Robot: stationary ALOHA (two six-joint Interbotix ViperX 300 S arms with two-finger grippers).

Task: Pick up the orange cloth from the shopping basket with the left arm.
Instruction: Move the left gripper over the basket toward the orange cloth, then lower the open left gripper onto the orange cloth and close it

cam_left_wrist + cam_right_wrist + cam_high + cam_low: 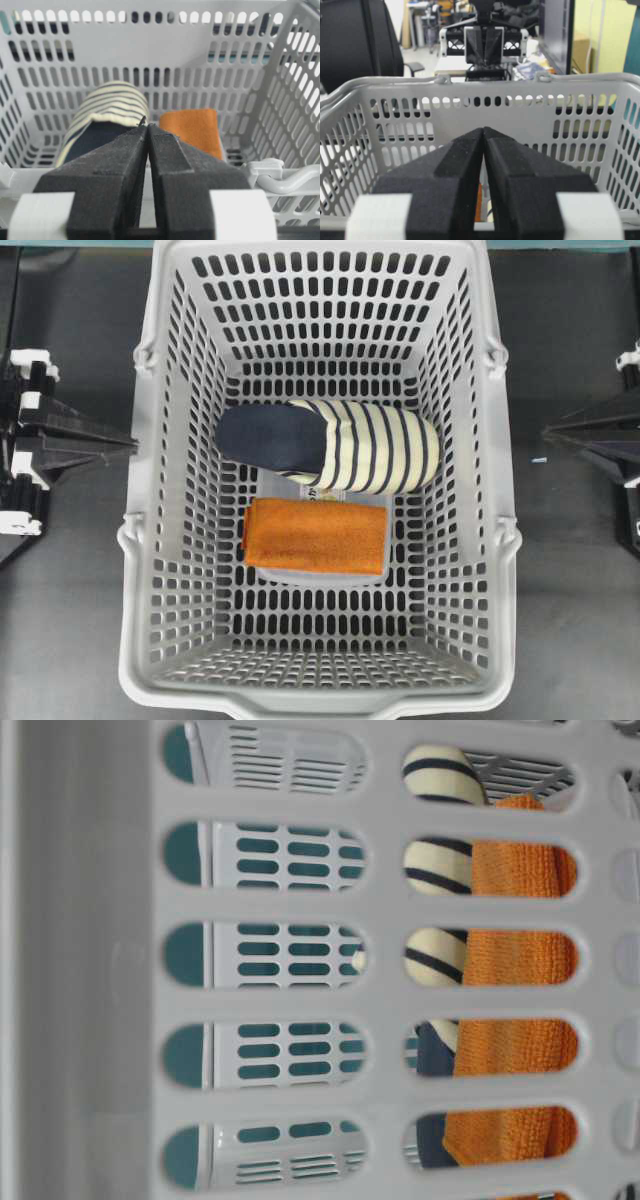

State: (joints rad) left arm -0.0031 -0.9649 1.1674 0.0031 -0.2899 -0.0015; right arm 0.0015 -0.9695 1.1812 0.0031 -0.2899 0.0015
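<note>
The middle of the orange cloth point(314, 535) point(194, 137) will be pinched by my left gripper as it closes between the cloth's slipper-side edge and its opposite edge.
The orange cloth point(315, 536) lies flat on the floor of the light-grey shopping basket point(150, 540), on top of a clear plastic box. It also shows in the left wrist view point(192, 129) and in the table-level view point(515, 1020). My left gripper point(130, 445) is shut and empty, outside the basket's left wall; its tips point(148, 126) meet in the left wrist view. My right gripper point(548, 432) is shut and empty, outside the right wall; its tips point(483, 130) meet in the right wrist view.
A navy and cream striped slipper point(330, 445) lies in the basket just behind the cloth, a narrow gap away from its far edge. The clear plastic box point(290, 485) lies under the cloth. The basket's tall slotted walls point(150, 45) surround both. A dark table point(70, 570) lies around it.
</note>
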